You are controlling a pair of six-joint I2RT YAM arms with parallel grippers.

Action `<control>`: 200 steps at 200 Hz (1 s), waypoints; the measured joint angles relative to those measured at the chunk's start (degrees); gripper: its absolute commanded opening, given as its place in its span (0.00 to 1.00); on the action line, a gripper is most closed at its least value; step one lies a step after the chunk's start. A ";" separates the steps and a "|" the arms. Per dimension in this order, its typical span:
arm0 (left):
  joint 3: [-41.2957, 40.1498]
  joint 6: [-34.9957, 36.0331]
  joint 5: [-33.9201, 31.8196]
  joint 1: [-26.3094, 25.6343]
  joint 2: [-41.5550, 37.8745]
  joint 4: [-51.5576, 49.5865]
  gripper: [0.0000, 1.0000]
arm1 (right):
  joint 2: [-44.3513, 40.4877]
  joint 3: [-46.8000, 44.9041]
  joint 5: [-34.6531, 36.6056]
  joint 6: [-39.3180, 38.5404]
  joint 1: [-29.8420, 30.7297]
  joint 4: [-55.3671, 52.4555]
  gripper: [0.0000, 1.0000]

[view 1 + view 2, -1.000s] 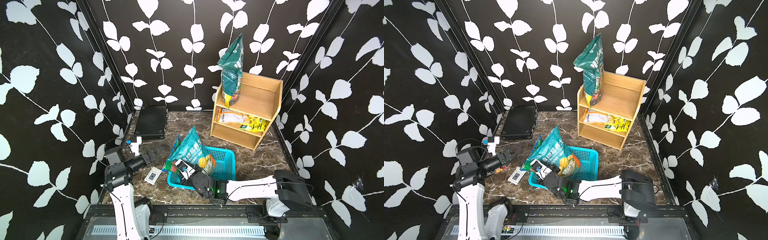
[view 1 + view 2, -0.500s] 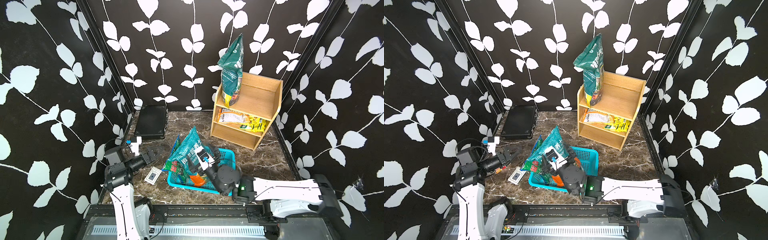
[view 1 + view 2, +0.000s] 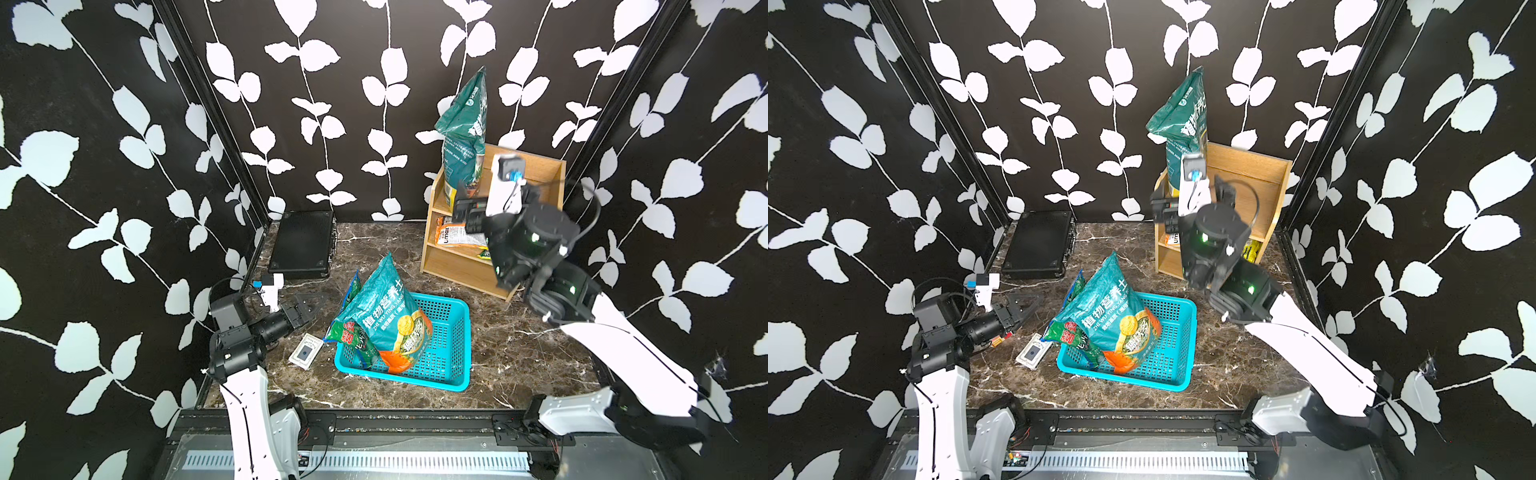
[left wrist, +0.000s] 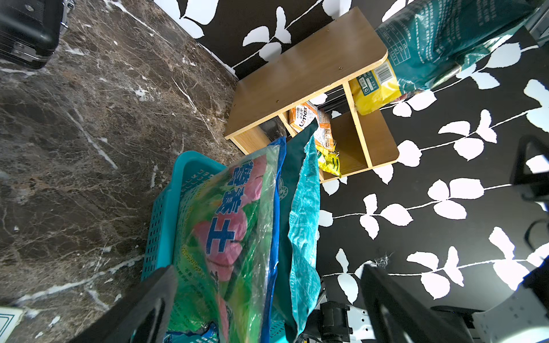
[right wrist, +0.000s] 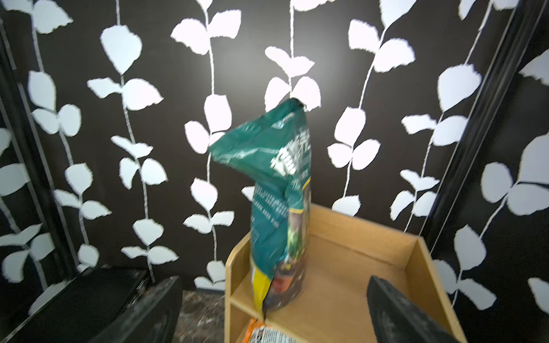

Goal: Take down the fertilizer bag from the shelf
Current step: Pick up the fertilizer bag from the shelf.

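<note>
The robot's right gripper needs to next move to the fertilizer bag's lower half (image 3: 461,171) (image 5: 278,247), just above the bag's yellow foot on the wooden shelf, and close there.
The fertilizer bag (image 3: 463,137) (image 3: 1183,124) is dark green with a yellow foot. It stands upright at the left end of the top tier of the light wooden shelf (image 3: 544,178) (image 3: 1266,187). My right gripper (image 3: 467,214) (image 3: 1165,216) hovers just in front of the shelf, level with the bag's foot, open and empty. In the right wrist view the bag (image 5: 279,193) stands on the shelf (image 5: 356,267) between and beyond my spread right gripper (image 5: 274,314), without touching it. My left gripper (image 3: 307,305) (image 4: 267,311) is open low at the left.
A blue basket (image 3: 455,332) mid-floor holds a teal bag (image 3: 386,316) and a clear green one (image 4: 225,225). A black case (image 3: 303,245) lies at the back left, and a small white card (image 3: 306,351) beside the basket. Orange and yellow packets (image 3: 457,237) lie on the shelf's middle tier.
My right arm rose from the teal bag in the basket and swung back to the shelf front, jaws opening wide. The teal bag stayed in the basket. The left arm has not moved.
</note>
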 measured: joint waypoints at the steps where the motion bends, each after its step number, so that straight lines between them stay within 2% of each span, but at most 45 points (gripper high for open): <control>1: 0.00 0.00 0.02 0.00 0.00 0.00 0.99 | 0.46 0.83 -0.07 -0.02 -0.28 -0.55 1.00; 91: -0.09 0.00 0.20 0.00 0.00 0.04 0.99 | 25.20 34.53 -4.72 -1.88 -9.49 -24.65 1.00; 200: -0.90 -0.07 0.70 0.00 0.57 1.29 0.99 | 29.59 40.46 -5.40 -9.73 -13.99 -23.19 1.00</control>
